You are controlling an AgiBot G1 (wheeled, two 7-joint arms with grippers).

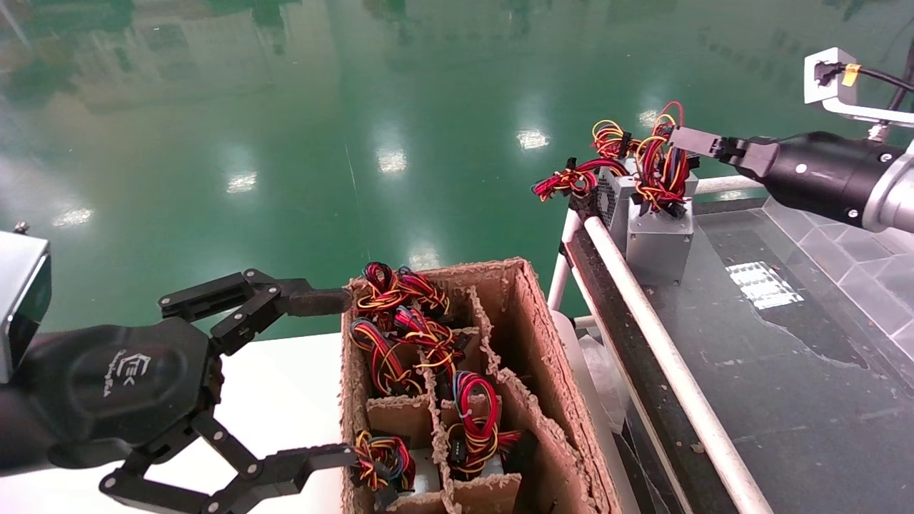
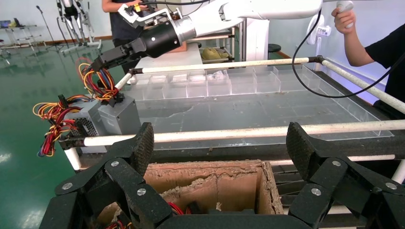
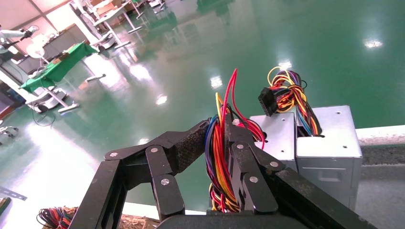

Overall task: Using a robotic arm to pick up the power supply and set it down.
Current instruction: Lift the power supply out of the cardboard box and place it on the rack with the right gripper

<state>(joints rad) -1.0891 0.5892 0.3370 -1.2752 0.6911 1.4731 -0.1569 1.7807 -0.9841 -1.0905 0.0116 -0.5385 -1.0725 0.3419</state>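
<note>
Next, my right gripper lets go of the grey power supply so that it lies on the dark table (image 1: 660,278), close beside the supply with the vent grille.
A grey power supply (image 1: 660,239) stands at the far corner of the dark table (image 1: 771,357), next to the white rail. My right gripper (image 1: 675,139) is above it, shut on its looped wire bundle (image 3: 217,162) of red, yellow, orange and blue wires. In the right wrist view the wires run between the fingers of the right gripper (image 3: 218,138), with the power supply (image 3: 279,136) just beyond. My left gripper (image 1: 343,378) hangs open at the near left side of the cardboard box (image 1: 543,335), holding nothing. The left wrist view shows the power supply (image 2: 119,117) and the right gripper (image 2: 102,62) far off.
A second grey supply (image 1: 614,196) with a vent grille stands against the first, its wires spilling over the table edge. The divided cardboard box holds several more wire bundles (image 1: 400,321). A white rail (image 1: 657,335) borders the table. A person (image 2: 377,52) stands beyond the table.
</note>
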